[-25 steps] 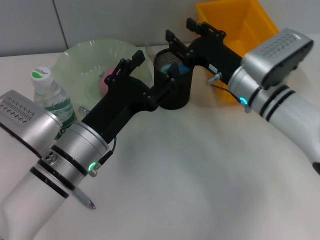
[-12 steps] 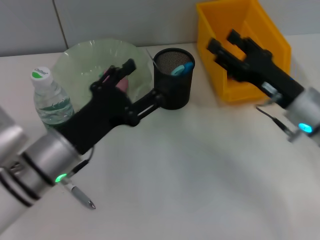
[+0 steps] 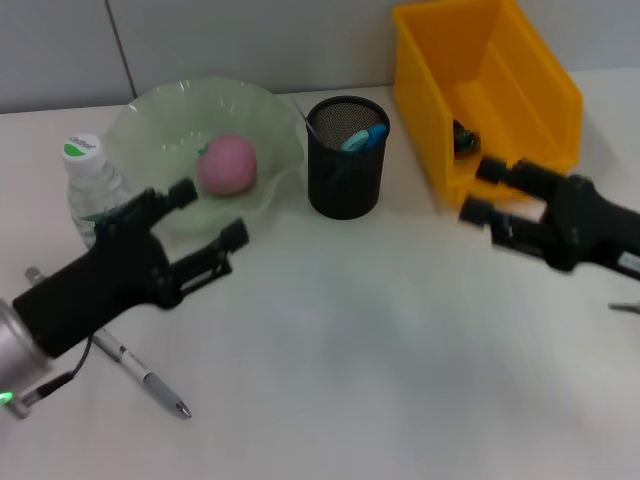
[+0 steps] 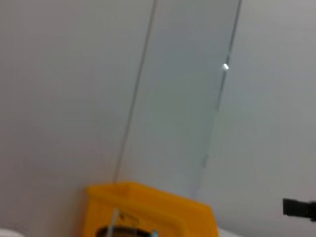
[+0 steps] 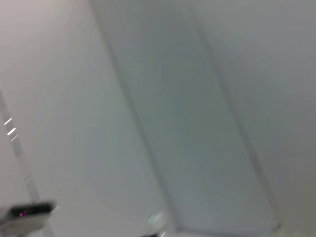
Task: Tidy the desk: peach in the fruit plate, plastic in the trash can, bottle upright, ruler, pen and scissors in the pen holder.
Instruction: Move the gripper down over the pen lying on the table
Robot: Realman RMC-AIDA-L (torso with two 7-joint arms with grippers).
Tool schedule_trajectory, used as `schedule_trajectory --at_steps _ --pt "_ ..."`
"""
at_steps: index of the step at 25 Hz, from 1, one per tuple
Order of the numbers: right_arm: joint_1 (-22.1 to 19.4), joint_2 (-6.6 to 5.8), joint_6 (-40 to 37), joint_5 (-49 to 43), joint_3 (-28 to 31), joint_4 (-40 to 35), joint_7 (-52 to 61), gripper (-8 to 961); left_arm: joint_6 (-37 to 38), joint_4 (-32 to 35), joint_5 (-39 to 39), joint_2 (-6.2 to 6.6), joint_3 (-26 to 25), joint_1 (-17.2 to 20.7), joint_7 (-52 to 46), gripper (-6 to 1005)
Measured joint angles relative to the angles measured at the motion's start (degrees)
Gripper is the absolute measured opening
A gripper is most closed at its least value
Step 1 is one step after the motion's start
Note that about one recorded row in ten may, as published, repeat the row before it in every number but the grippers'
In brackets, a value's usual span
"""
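The robot's left gripper will next move to the pen and close on its body (image 3: 135, 364), just behind the grey front end with the metal point.
A pink peach (image 3: 228, 165) lies in the pale green fruit plate (image 3: 160, 110). A clear bottle (image 3: 93, 185) with a white cap stands upright left of the plate. The black mesh pen holder (image 3: 346, 170) holds a blue-handled item (image 3: 364, 136). A pen (image 3: 140, 372) lies on the table at the front left. My left gripper (image 3: 205, 217) is open and empty, in front of the plate. My right gripper (image 3: 480, 190) is open and empty, in front of the yellow bin (image 3: 520, 80). I cannot make out the ruler.
The yellow bin holds a small dark item (image 3: 462, 135); the bin also shows in the left wrist view (image 4: 148, 212) against a grey wall. The right wrist view shows mostly the wall.
Both arms have drawn back from the pen holder: the left toward the front left, the right toward the right. The peach and plate have come back into view.
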Motion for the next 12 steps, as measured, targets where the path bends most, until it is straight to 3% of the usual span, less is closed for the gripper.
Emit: schedule_trajectory --at_steps 1,2,3,4,5,7,8,9,10,12 --pt "-0.33 -0.33 -0.76 -0.34 -2.08 -1.62 2.07 735 0.75 0.07 2.11 0.29 -1.28 0.00 -1.49 865" --pt "-0.38 -1.24 -1.85 -2.41 -5.85 -4.20 5.79 735 3.92 0.46 9.70 0.99 -5.77 0.00 -6.38 865" --pt "-0.38 -1.24 -1.85 -2.41 -5.85 -4.20 5.79 735 3.92 0.46 9.70 0.99 -5.77 0.00 -6.38 865" --pt "-0.15 -1.71 -2.37 -4.05 -7.25 -5.13 7.66 734 7.38 1.19 16.38 1.27 -10.68 -0.11 -9.95 865" --pt "0.22 -2.06 -2.82 -5.76 -8.19 -5.77 8.97 734 7.38 1.19 16.38 1.27 -10.68 -0.11 -9.95 865" --pt "1.92 -3.07 -3.84 -11.83 -9.81 -7.03 12.93 733 13.65 4.45 29.72 1.76 -20.24 -1.08 -16.60 865" --pt "1.92 -3.07 -3.84 -11.83 -9.81 -7.03 12.93 733 13.65 4.45 29.72 1.76 -20.24 -1.08 -16.60 865" --pt "3.08 -3.75 -4.00 -15.08 -9.94 -7.22 15.72 733 17.45 8.39 38.74 1.69 -25.26 -2.01 -20.56 865" --pt "3.08 -3.75 -4.00 -15.08 -9.94 -7.22 15.72 733 17.45 8.39 38.74 1.69 -25.26 -2.01 -20.56 865" --pt "4.43 -4.66 -4.07 -17.41 -10.06 -7.25 19.96 732 23.33 15.71 51.26 0.72 -31.69 -3.78 -24.63 865"
